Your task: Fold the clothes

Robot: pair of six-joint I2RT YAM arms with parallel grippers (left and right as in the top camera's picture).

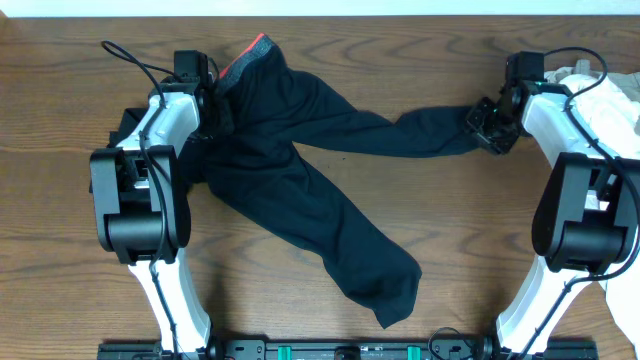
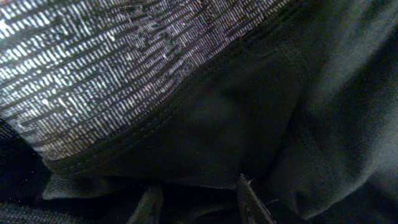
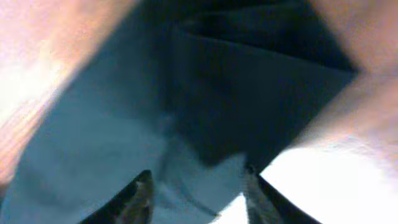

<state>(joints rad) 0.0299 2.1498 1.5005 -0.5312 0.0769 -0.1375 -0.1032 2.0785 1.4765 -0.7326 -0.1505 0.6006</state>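
Note:
The end of the trouser leg is doubled over at my right gripper, so that gripper, already open, should grab the far hem (image 3: 277, 25) and pull the leg straight before folding.
The clothes (image 1: 300, 160) are black trousers spread across the wooden table. Their red-orange edge (image 1: 245, 55) lies at the back left. One leg runs right, the other ends near the front (image 1: 385, 290). My left gripper (image 1: 215, 100) sits on the waist end. In the left wrist view the grey waistband (image 2: 124, 68) fills the top, and the left gripper (image 2: 199, 199) has its fingers apart with dark cloth between them. My right gripper (image 1: 488, 128) is at the tip of the right-hand leg. Its fingers stand apart (image 3: 198, 186) over the blurred leg cloth (image 3: 217, 93).
A small dark garment (image 1: 125, 125) shows under the left arm. White cloth (image 1: 600, 85) lies behind the right arm, with more at the front right edge (image 1: 625, 310). Bare wood (image 1: 480, 220) stretches between the trouser legs and the right arm.

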